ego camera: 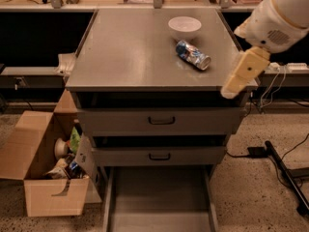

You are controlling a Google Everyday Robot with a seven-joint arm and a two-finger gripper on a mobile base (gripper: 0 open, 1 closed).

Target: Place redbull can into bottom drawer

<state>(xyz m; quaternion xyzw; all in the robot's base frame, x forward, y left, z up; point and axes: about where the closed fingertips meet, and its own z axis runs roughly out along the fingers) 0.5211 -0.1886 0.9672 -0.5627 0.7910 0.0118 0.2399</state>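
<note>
The robot's gripper should next move to the redbull can and close on its near end [199, 59], the one farther away from the white bowl.
The redbull can [193, 55] lies on its side on the grey cabinet top [130, 52], right of centre, just in front of a white bowl [184, 27]. The bottom drawer [159, 197] is pulled out at the foot of the cabinet, and its flat grey floor is bare. My arm's white and cream links [244, 71] hang over the cabinet's front right corner, to the right of the can and apart from it. My gripper itself shows in the camera view.
Two upper drawers with dark handles [161, 121] are shut. An open cardboard box [48, 178] with several items stands on the floor at the left. Cables and a dark bar [285, 173] lie on the floor at the right. A cluttered bench runs behind the cabinet.
</note>
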